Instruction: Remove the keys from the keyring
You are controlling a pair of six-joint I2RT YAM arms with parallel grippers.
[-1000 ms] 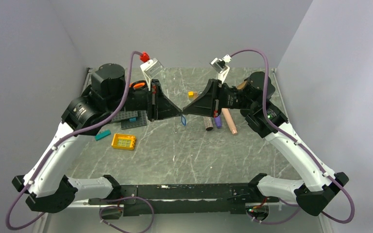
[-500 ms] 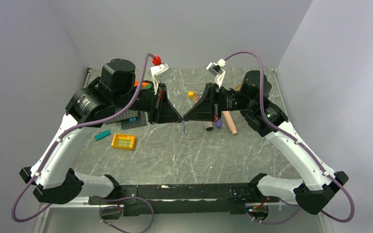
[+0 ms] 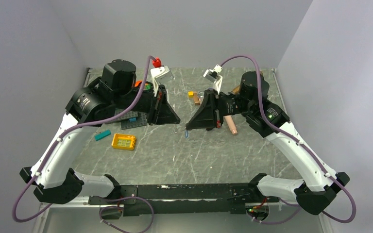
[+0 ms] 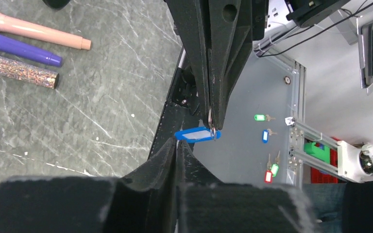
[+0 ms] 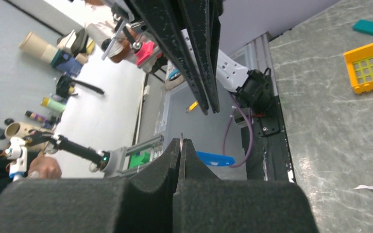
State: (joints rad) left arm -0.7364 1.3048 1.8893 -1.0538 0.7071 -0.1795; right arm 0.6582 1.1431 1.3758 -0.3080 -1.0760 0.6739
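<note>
The closed fingers of my left gripper are empty and short of the keyring, so that gripper should open and then close around the metal ring (image 4: 213,131) at the end of my right gripper.
The keyring (image 3: 187,132) is a small blue oval tag on a thin metal ring, hanging high above the table's middle. My right gripper (image 3: 187,127) is shut on that metal ring; in the right wrist view a thin metal edge sticks up between its jaws (image 5: 181,141) and the blue keyring (image 5: 215,158) hangs behind them. In the left wrist view the keyring (image 4: 194,134) dangles from the right gripper's tip (image 4: 212,127). My left gripper (image 3: 178,121) is shut, a short way left of the keyring and apart from it; nothing shows between its jaws (image 4: 176,144). I cannot make out separate keys.
A yellow basket (image 3: 123,141), a teal bar (image 3: 102,135) and a dark grey baseplate (image 3: 128,119) lie under the left arm. A pink pen (image 3: 231,125) lies by the right gripper, with a purple pen (image 4: 19,48) and a glittery stick (image 4: 19,70). A small orange block (image 3: 191,94) sits farther back.
The two gripper tips, which met at the keyring a second ago, have parted. The right one has dropped toward the near side with the keyring; the left has sunk a little.
</note>
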